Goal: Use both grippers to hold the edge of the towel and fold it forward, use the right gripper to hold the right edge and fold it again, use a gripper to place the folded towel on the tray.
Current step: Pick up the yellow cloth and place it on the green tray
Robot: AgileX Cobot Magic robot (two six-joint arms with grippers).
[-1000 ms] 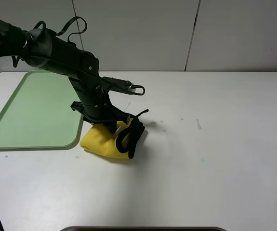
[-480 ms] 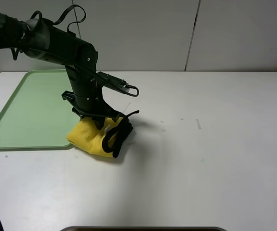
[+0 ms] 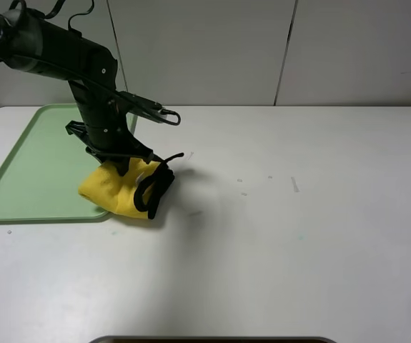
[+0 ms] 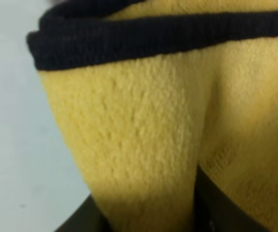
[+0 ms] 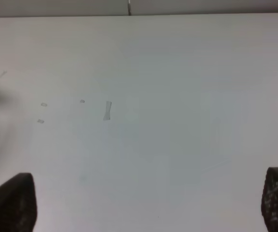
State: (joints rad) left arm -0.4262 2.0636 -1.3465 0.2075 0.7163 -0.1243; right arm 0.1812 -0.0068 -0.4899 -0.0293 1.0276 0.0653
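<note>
Next, the left gripper releases the folded yellow towel on the middle of the pale green tray (image 3: 61, 166).
The folded yellow towel (image 3: 116, 191) hangs bunched from my left gripper (image 3: 124, 165), which is shut on it and holds it over the near right corner of the pale green tray (image 3: 37, 168). Its black binding edge (image 3: 150, 189) droops on the right side. In the left wrist view the yellow plush towel (image 4: 143, 135) fills the frame, with the black binding (image 4: 143, 36) across it and the jaws pinching it. My right gripper (image 5: 148, 200) is open over bare white table, with its fingertips (image 5: 10, 203) at the frame corners. It does not show in the exterior view.
The white table (image 3: 298, 236) stretches to the right of the towel, with a few small marks (image 3: 294, 184) on it. A white panelled wall (image 3: 262, 50) stands behind the table. A dark edge (image 3: 212, 339) shows at the front of the table.
My left arm has carried the towel leftward and a little back, from beside the tray's right rim to over the tray's near right corner.
</note>
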